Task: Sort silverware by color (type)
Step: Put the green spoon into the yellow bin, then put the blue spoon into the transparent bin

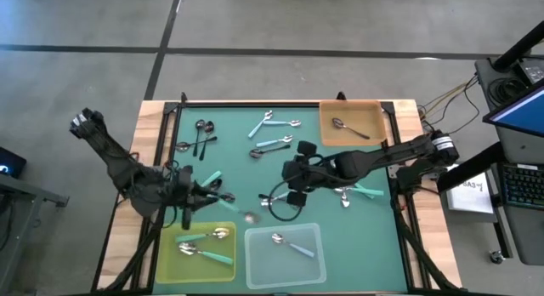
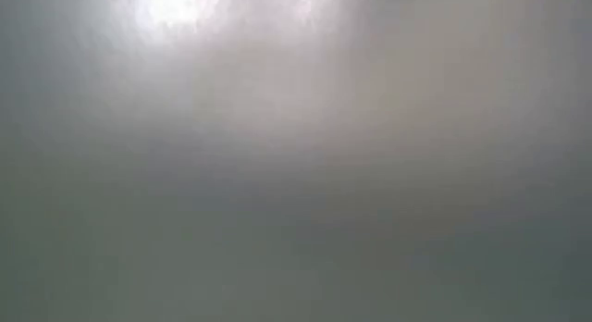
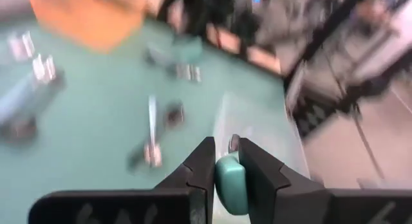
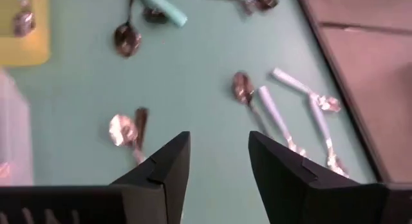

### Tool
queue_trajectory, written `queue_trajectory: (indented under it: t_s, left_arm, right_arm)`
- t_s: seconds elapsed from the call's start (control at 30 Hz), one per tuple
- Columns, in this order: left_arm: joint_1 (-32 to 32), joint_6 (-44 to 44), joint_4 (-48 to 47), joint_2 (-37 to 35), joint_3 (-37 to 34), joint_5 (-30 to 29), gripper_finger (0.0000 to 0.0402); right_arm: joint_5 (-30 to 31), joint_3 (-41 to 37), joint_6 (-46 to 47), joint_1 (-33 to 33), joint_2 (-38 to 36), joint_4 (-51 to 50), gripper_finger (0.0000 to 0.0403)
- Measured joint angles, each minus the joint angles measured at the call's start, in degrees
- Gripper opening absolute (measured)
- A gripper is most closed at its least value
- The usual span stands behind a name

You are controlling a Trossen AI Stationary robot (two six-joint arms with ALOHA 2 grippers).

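Next, I let go of the teal-handled spoon with my left gripper in the yellow tray, across the neck of the nearer teal spoon (image 1: 195, 253).
My left gripper (image 1: 202, 196) hangs over the mat's near left, just beyond the yellow tray (image 1: 189, 264), and is shut on a teal-handled spoon (image 3: 230, 182). My right gripper (image 1: 287, 184) hovers over the middle of the green mat, open (image 4: 219, 143), with nothing between its fingers. Loose silverware lies flat on the mat: black-handled spoons (image 1: 202, 136), light blue ones (image 1: 270, 145) and teal ones. The low view shows only grey blur. My left gripper pinches the spoon's teal handle (image 3: 230, 185) between its two fingers (image 3: 199, 169). The handle's rounded end shows between the pads. The spoon is lifted clear of the mat, and its bowl shows beyond the fingers.
The yellow tray holds teal spoons. A clear tray (image 1: 310, 260) at the near edge holds a light blue spoon, and an orange tray (image 1: 374, 113) at the far right holds a black one. Below my right gripper lie more spoons (image 4: 125, 130). A black frame (image 1: 153, 117) rims the mat.
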Motion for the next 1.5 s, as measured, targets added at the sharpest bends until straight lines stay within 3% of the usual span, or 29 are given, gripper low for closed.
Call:
queue_trajectory:
  t_s: [0.2,0.3,0.47,0.7,1.07,1.3,1.5]
  left_arm:
    - [0.0,-22.9,-31.4,0.2,10.5,13.5,0.0035]
    - [0.0,-28.9,-41.7,2.0,16.0,22.0,0.0035]
    - [0.0,-34.2,-50.1,5.2,20.0,34.7,0.0035]
    - [0.1,-35.4,-54.6,10.8,17.2,49.5,0.0035]
    - [0.4,-30.6,-52.3,18.3,16.6,49.3,0.0042]
    - [0.5,-23.2,-44.3,23.3,16.6,43.2,0.0163]
    - [1.2,-15.4,-35.0,26.9,16.6,37.3,0.0222]
  right_arm:
    - [-0.2,0.0,3.6,-0.2,-0.1,-2.5,0.014]
    - [-0.3,0.0,4.2,-0.1,0.1,-2.8,0.0137]
    - [-0.2,0.0,4.2,-0.2,0.5,-2.9,0.0136]
    - [-0.2,0.0,3.7,-0.2,0.5,-2.9,0.0132]
    - [-0.2,0.0,2.7,-0.2,0.5,-2.9,0.0133]
    - [-0.2,0.0,3.0,-0.2,0.5,-5.2,0.0138]
    - [-2.2,-0.3,5.2,-0.2,0.6,-10.3,0.014]
